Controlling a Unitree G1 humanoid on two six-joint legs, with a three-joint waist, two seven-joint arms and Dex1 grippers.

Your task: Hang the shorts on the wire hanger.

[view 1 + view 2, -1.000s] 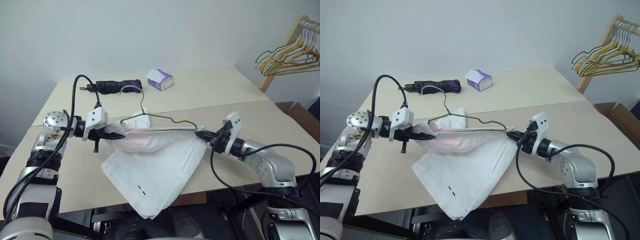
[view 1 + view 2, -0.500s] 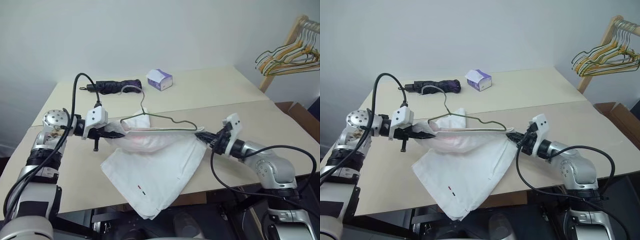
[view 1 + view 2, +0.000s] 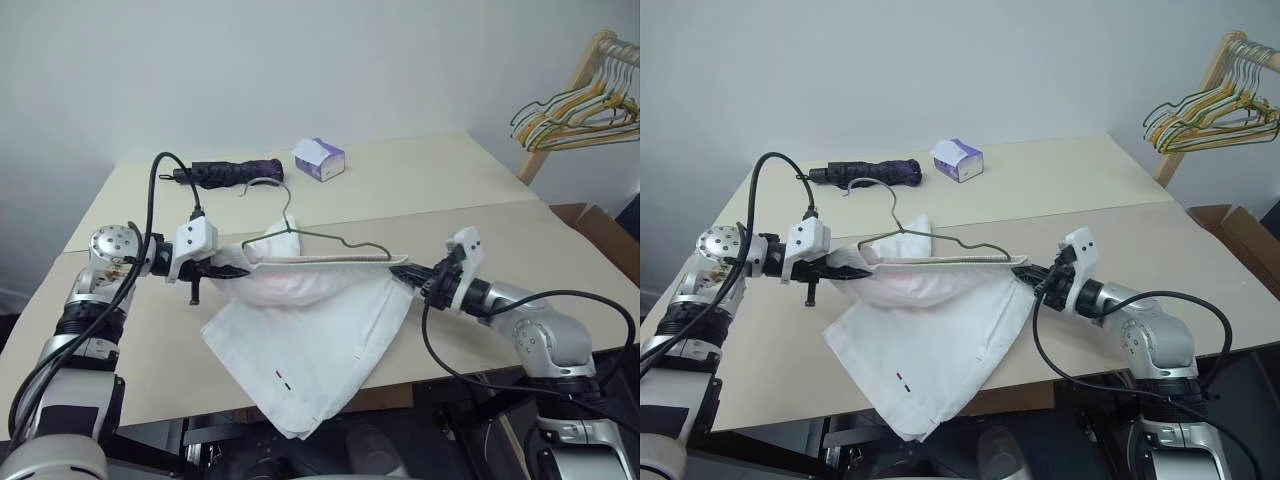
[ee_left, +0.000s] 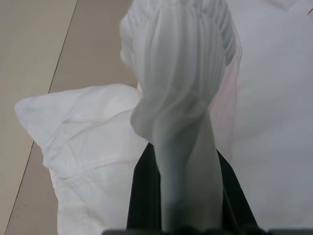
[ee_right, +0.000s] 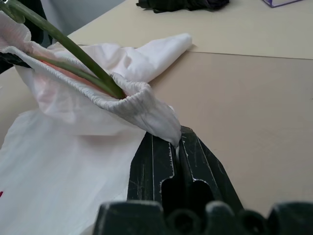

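The robot's right gripper pinches only the waistband's corner past the end of the hanger, so it should open and grip the waistband [image 5: 122, 99] around the hanger's end.
The white shorts [image 3: 310, 330] hang stretched between both grippers above the table, their legs trailing over the front edge. My left gripper [image 3: 232, 270] is shut on one end of the gathered waistband [image 4: 181, 73]; my right gripper [image 3: 408, 272] is shut on the other end [image 5: 146, 110]. The thin greenish wire hanger [image 3: 330, 241] sits with its lower bar inside the open waistband, and its hook [image 3: 268, 184] rises above the cloth. Its wire [image 5: 73, 51] runs into the waistband close to my right fingers [image 5: 151, 166].
A folded dark umbrella [image 3: 225, 172] and a white-and-purple tissue box [image 3: 319, 158] lie at the back of the beige table [image 3: 450, 190]. A wooden rack with several yellow and tan hangers [image 3: 575, 105] stands at the far right, beside a cardboard box [image 3: 600, 225].
The hanger has tipped slightly, its hook leaning back and lower, and the waistband has pulled straighter between the grippers. Both hands have stayed in place.
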